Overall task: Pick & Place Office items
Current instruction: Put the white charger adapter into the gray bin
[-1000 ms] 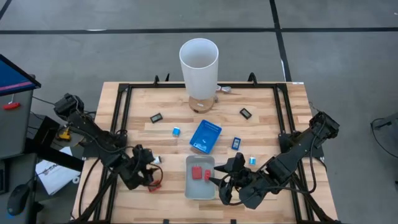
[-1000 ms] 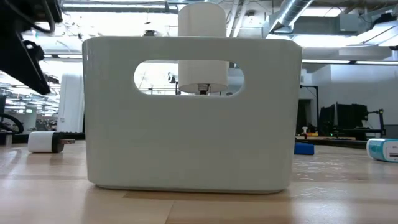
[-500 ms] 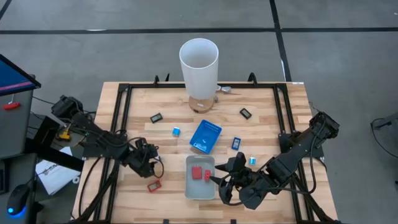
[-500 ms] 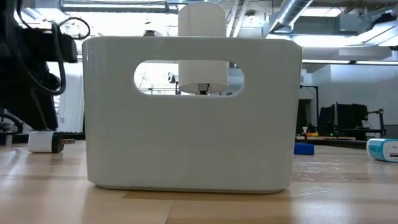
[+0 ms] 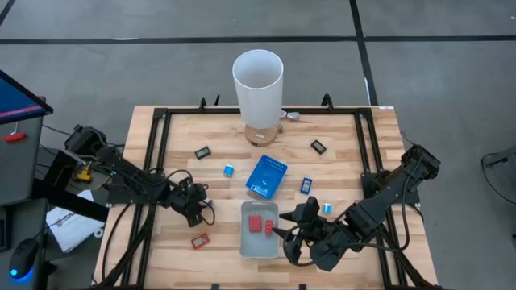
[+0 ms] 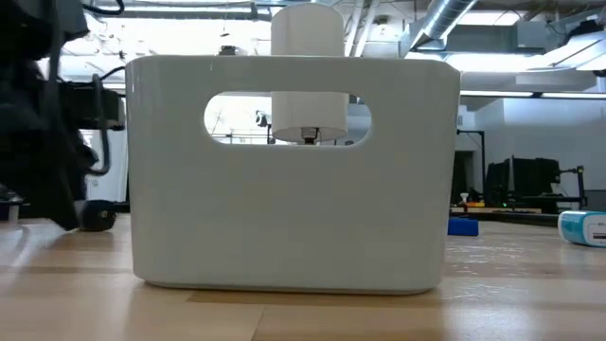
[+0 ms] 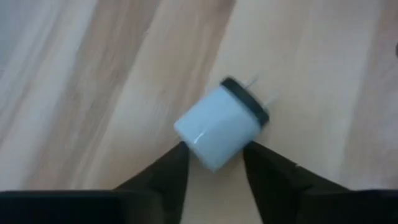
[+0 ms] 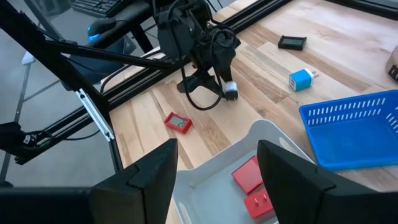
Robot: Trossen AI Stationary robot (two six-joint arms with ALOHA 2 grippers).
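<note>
Next, my left gripper opens, turns in line and takes the charger's sides (image 7: 202, 107), because the white charger lies crooked with its rear corner between the fingers.
A white charger (image 7: 217, 127) with a black pronged face lies on its side on the wood at the table's left. My left gripper (image 7: 214, 154) is down at it, slanting, its fingers on either side of the charger's rounded end; the high view shows this gripper (image 5: 199, 213) left of the pale grey tray (image 5: 259, 246). A red piece (image 5: 199, 240) lies on the table nearer the front edge. Two red pieces (image 5: 260, 224) lie in the grey tray. My right gripper (image 8: 214, 180) hangs open over that tray's near right corner, with nothing between its fingers. My left gripper has the charger's rounded end (image 7: 211, 155), opposite the prongs, between its two fingertips (image 7: 180, 155). The fingers come slanting down from the table's left. The charger lies on the table, prongs pointing away from the gripper.
A blue tray (image 5: 267, 176) sits mid-table, with a tall white cylinder (image 5: 258, 84) behind it. Black pieces (image 5: 202, 151) (image 5: 318, 146) and blue pieces (image 5: 228, 170) (image 5: 306, 185) (image 5: 327, 208) lie scattered around. A black frame (image 5: 157, 153) borders the table.
My left gripper has gone from beside the red piece toward the table's far edge and down to the white charger, which it now covers in the low view. The red piece stays on the table.
</note>
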